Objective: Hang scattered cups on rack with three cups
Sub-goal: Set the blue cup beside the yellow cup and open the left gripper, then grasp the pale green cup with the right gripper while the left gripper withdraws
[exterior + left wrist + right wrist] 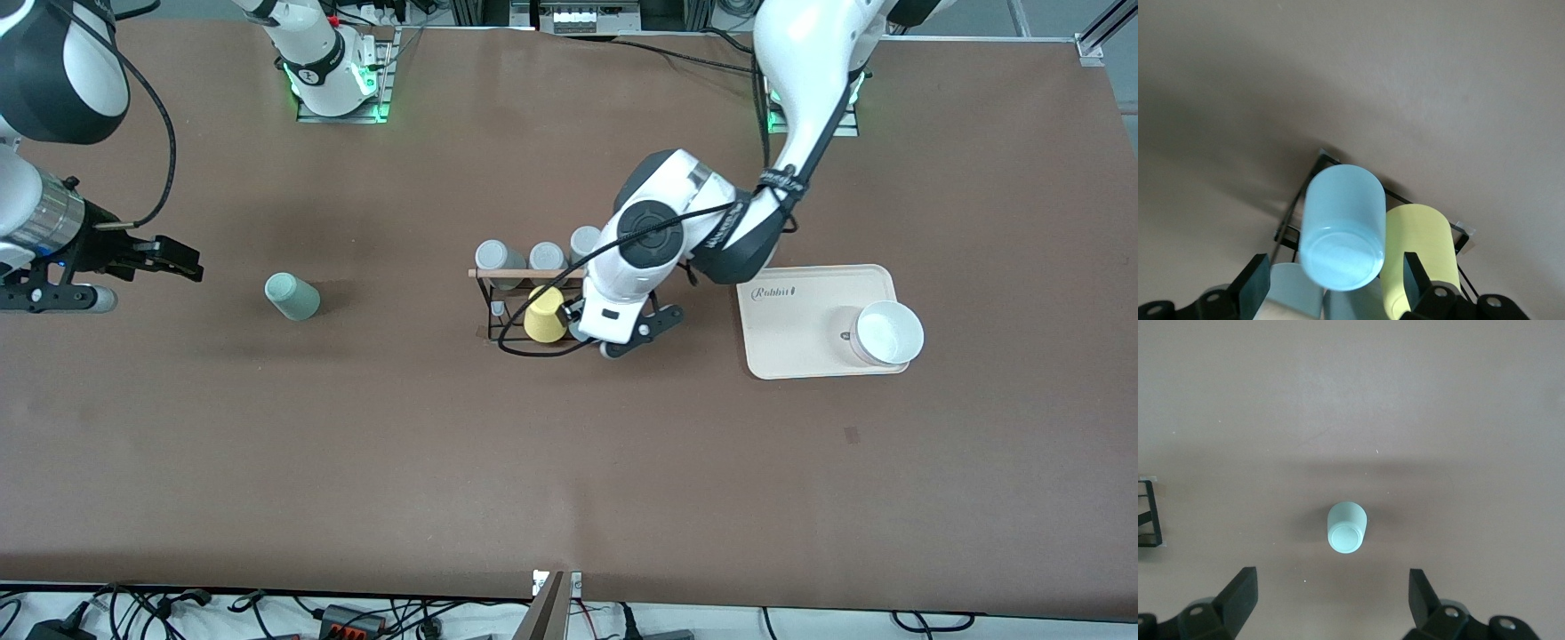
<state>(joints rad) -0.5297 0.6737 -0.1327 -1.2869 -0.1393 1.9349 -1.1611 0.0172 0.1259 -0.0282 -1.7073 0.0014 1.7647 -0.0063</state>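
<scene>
My right gripper is to go to the mint green cup next and close on the cup's sides (284,292) (1346,532) near the cup's closed bottom.
The rack (516,274) stands mid-table with three grey cups (494,258) and a yellow cup (544,315) on it. My left gripper (624,341) hovers over the rack and hides the light blue cup in the front view. In the left wrist view the light blue cup (1342,227) sits upside down on the rack (1298,208) beside the yellow cup (1418,243). The left gripper (1336,280) is open around it, with a gap on both sides. The mint green cup (292,296) stands upside down on the table. My right gripper (174,260) is open and empty over the table, toward the right arm's end from the mint cup (1347,528).
A cream tray (791,351) lies toward the left arm's end of the table, with a white bowl (889,333) on it. A corner of the rack (1148,513) shows at the edge of the right wrist view.
</scene>
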